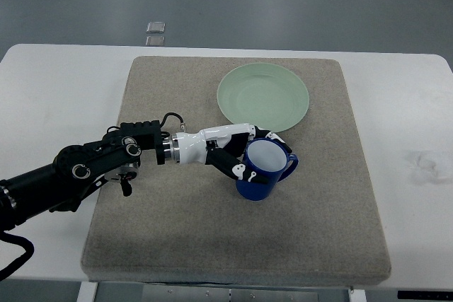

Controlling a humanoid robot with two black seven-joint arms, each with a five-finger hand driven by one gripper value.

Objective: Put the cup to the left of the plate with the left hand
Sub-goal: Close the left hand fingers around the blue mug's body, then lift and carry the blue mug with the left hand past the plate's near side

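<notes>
I will let go of the blue cup with my left gripper on the grey mat's far corner (161, 112) near the small square fittings.
A blue cup (265, 167) with a white inside stands on the grey mat (177, 231), just below and in front of the pale green plate (262, 97). Its handle points right. My left hand (244, 152) comes in from the left and its fingers are wrapped around the cup's left side and rim, thumb (239, 169) on the near wall. Whether the cup is lifted off the mat I cannot tell. The plate lies at the mat's far middle-right.
The mat covers most of a white table (56, 90). My black left arm (85, 167) crosses the mat's left edge. Two small square fittings (156, 32) sit on the floor beyond the table's far edge.
</notes>
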